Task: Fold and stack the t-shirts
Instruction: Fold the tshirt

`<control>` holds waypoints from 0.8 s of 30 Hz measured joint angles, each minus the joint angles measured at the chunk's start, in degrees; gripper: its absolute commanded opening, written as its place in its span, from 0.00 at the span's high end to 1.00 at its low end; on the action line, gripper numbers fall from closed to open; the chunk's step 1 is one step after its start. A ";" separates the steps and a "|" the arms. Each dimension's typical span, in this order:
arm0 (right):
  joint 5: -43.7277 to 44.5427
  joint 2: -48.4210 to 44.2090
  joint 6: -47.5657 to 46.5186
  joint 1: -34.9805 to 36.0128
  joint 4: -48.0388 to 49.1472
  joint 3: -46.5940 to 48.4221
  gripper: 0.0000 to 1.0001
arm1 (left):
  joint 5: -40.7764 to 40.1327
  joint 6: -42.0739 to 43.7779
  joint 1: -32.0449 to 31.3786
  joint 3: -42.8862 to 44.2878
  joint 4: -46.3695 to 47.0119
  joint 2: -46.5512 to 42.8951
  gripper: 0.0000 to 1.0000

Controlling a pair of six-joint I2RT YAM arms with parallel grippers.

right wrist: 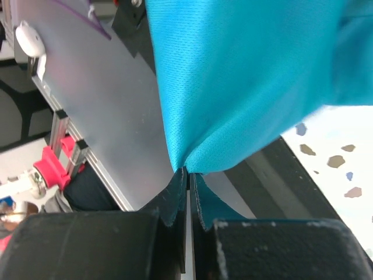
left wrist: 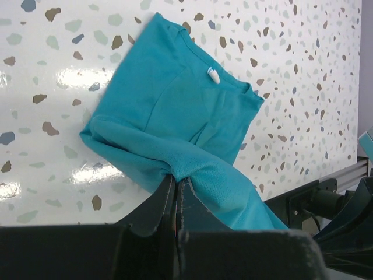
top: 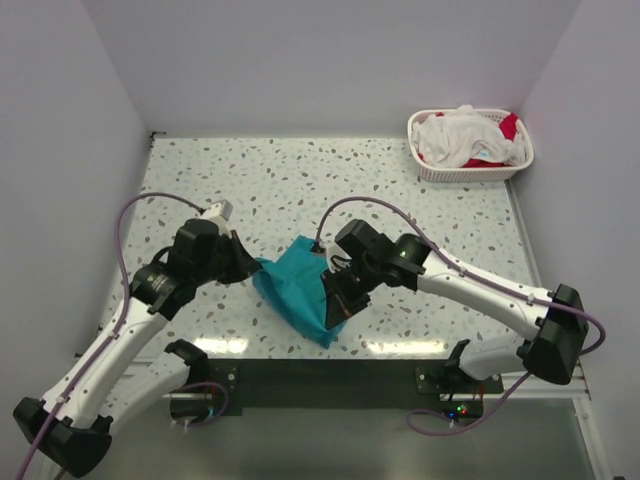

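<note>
My left gripper should lay the teal t-shirt's fold down and take its far corner (top: 302, 242) to turn it square, as the shirt lies crooked near the table's front edge.
A teal t-shirt (top: 298, 283) lies bunched and partly folded near the table's front edge, between the two arms. My left gripper (top: 254, 268) is at its left edge, shut on a gathered fold of the teal t-shirt (left wrist: 175, 111); the jaws (left wrist: 176, 179) pinch the cloth tight. My right gripper (top: 337, 300) is at the shirt's right front side, shut on a hanging edge of the teal t-shirt (right wrist: 245, 76), which rises from the closed fingertips (right wrist: 189, 171). White and red t-shirts (top: 462, 135) are heaped in the basket at the back right.
The white lattice basket (top: 470, 174) stands in the far right corner by the wall. A black rail (top: 330, 375) runs along the table's front edge just below the shirt. White walls close in the speckled tabletop (top: 300, 180) on three sides.
</note>
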 measured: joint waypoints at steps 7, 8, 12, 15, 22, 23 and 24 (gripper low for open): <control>-0.09 0.15 -1.73 -14.45 2.23 -5.57 1.00 | -1.18 1.36 0.04 3.93 6.10 14.29 1.00; 0.11 0.96 -2.38 -16.57 2.32 -6.36 1.00 | -1.14 1.70 0.15 4.35 7.48 17.25 1.00; 0.31 6.64 -4.50 -20.46 4.31 -7.76 1.00 | -0.33 3.50 0.87 7.10 12.66 28.44 1.00; 0.59 11.37 -5.60 -22.75 6.93 -8.44 1.00 | 0.52 5.05 1.36 10.49 16.00 36.30 1.00; 1.53 18.27 -6.71 -29.35 12.02 -10.05 1.00 | 2.93 8.17 2.25 16.81 22.27 50.42 1.00; 1.53 18.93 -6.93 -29.94 12.44 -10.12 1.00 | 3.23 8.59 2.40 17.00 22.88 51.80 1.00; 1.53 19.41 -7.10 -30.36 12.85 -10.12 1.00 | 3.58 8.81 2.58 17.05 23.52 52.89 1.00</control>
